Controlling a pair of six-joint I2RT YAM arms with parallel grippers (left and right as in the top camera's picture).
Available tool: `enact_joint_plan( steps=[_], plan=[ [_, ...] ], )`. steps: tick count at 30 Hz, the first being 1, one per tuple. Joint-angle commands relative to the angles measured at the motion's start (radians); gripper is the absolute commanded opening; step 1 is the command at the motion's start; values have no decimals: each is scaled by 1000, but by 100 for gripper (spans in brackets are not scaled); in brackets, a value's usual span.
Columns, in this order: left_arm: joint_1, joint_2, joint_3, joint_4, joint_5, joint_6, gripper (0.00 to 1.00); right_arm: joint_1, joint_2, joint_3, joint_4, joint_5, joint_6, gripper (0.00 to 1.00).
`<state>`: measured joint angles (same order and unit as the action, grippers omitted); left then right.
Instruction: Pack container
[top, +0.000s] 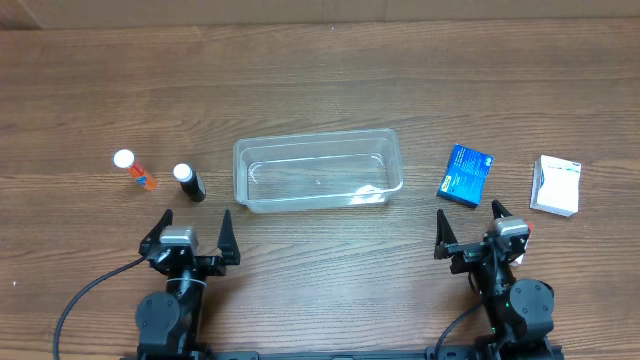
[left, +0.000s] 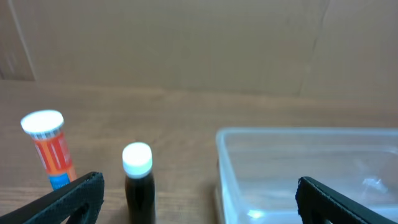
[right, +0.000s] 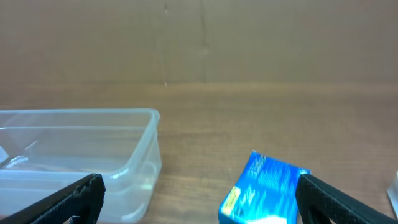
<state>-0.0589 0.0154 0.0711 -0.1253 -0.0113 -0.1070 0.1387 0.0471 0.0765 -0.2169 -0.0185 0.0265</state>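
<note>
The white cap (top: 182, 172) (left: 137, 157) of the dark bottle, the one between the orange tube and the clear plastic container, will be gripped by my left gripper.
The clear plastic container (top: 318, 170) stands in the middle of the table with nothing in it; it also shows in the left wrist view (left: 311, 171) and the right wrist view (right: 81, 155). A dark bottle with a white cap (top: 189, 184) (left: 138, 183) and an orange tube with a white cap (top: 134, 170) (left: 50, 149) stand to its left. A blue box (top: 466, 175) (right: 264, 190) and a white box (top: 555, 185) lie to its right. My left gripper (top: 195, 228) (left: 199, 202) is open and empty, near the bottle. My right gripper (top: 470, 222) (right: 199, 199) is open and empty, near the blue box.
The wooden table (top: 320, 90) runs wide behind the container. A brown cardboard wall (left: 186, 43) stands at the far edge. Black cables trail from both arm bases at the front edge.
</note>
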Motion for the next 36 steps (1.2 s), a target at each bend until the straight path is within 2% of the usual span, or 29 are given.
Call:
enact_joint_plan(
  steps=[1, 7, 10, 17, 21, 23, 26, 28, 36],
  plan=[
    [2, 47, 148, -27, -21, -63, 100, -2, 83, 159, -42, 43, 60, 100],
    [2, 283, 384, -158, -27, -81, 100, -2, 327, 375, -183, 8, 63, 100],
    [2, 442, 541, -280, -13, -80, 100, -2, 478, 518, -306, -46, 87, 100],
    [2, 861, 1005, -766, 19, -54, 100, -2, 808, 887, -662, -115, 86, 100],
    [2, 1018, 1174, -972, 57, -55, 100, -2, 941, 1052, -817, -112, 74, 100],
    [2, 1070, 1209, -1018, 72, -55, 100, -3, 986, 1103, -864, -71, 88, 100],
    [6, 1128, 1220, -1035, 76, -120, 100, -22, 1042, 1146, -905, 8, 168, 100],
    [24, 1183, 1232, -1054, 75, -168, 100, -53, 1079, 1155, -917, 9, 184, 100],
    [145, 1410, 1290, -1045, 64, -171, 100, -180, 1173, 1155, -958, -71, 183, 100]
  ],
)
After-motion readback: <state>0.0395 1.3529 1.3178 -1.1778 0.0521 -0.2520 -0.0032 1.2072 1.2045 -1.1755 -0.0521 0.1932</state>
